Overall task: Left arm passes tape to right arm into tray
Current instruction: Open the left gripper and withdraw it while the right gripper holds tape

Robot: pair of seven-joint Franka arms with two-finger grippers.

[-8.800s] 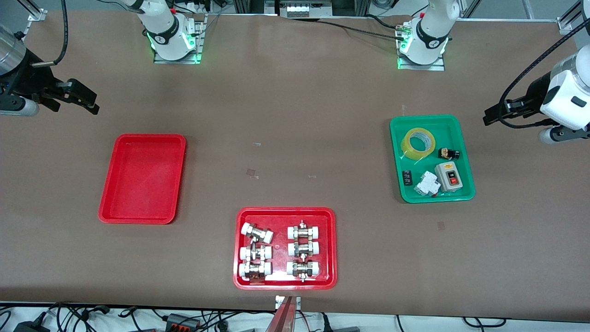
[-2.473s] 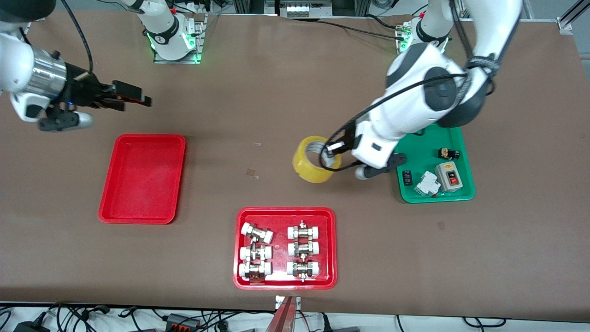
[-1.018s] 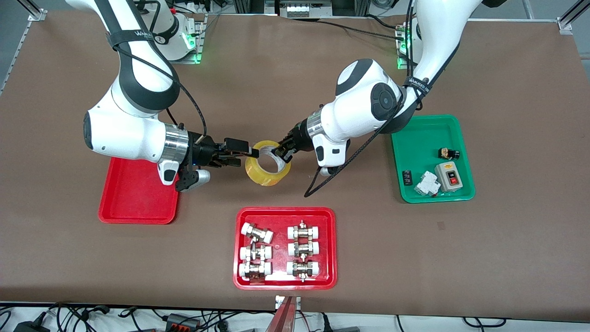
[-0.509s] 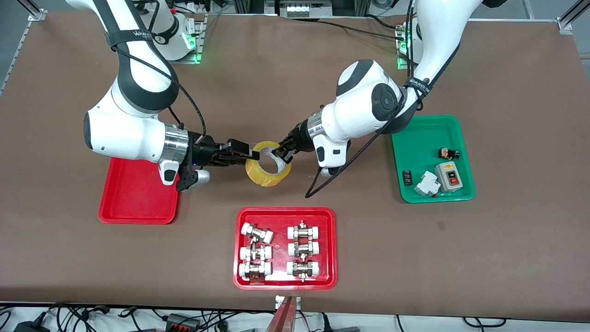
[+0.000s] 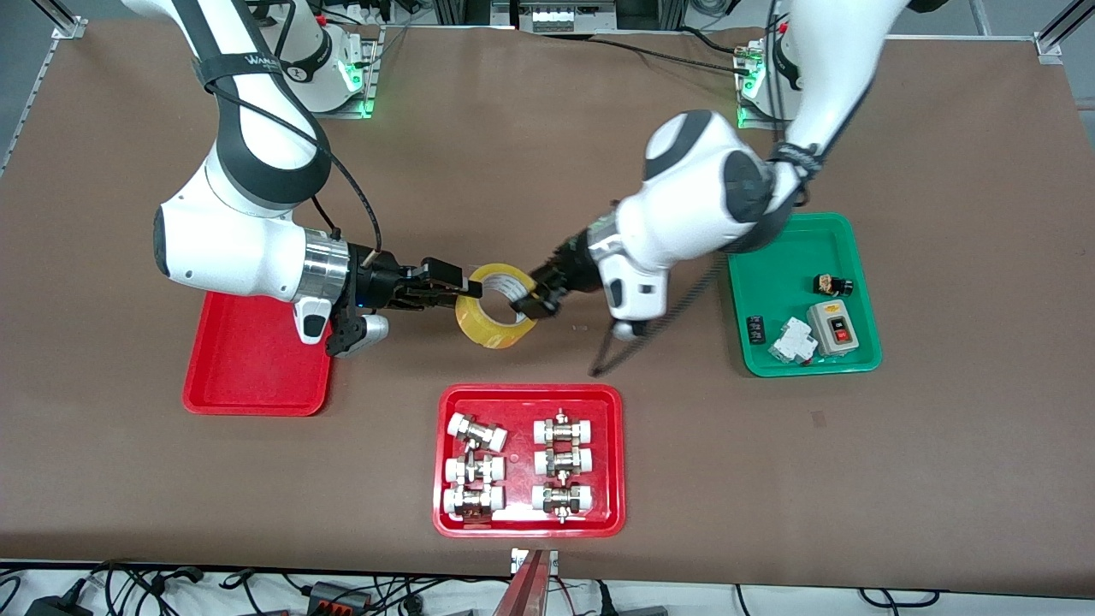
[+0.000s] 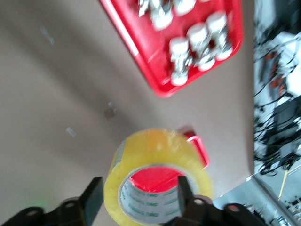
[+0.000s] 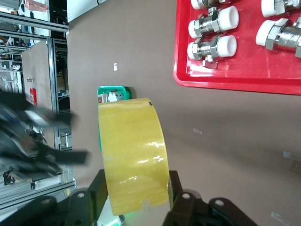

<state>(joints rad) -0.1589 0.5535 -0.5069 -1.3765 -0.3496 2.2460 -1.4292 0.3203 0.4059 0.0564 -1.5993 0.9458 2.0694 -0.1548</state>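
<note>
The yellow tape, still hanging over the bare table, will be let go by my right gripper in the middle of the plain red tray [image 5: 270, 319], once it is to be released.
The yellow tape [image 5: 500, 323] hangs over the bare table between the plain red tray [image 5: 257, 376] and the green tray. My right gripper [image 5: 458, 287] is shut on it, one finger on each flat side of the roll, as the right wrist view shows around the tape [image 7: 134, 150] at the right gripper [image 7: 136, 182]. My left gripper [image 5: 537, 299] is open at the roll's edge toward the left arm's end. In the blurred left wrist view its fingers [image 6: 94, 201] stand wide apart, the tape [image 6: 155, 146] lies ahead of the left gripper [image 6: 137, 195], and red shows through the core.
A red tray of white-capped fittings [image 5: 445, 513] lies nearer to the front camera than the tape and shows in both wrist views [image 6: 136, 52] [image 7: 225, 75]. The green tray [image 5: 770, 257], holding small electrical parts, lies toward the left arm's end.
The left gripper has let go of the roll, and the left arm has drawn back a little toward its own end. The right gripper holds the tape in the same place.
</note>
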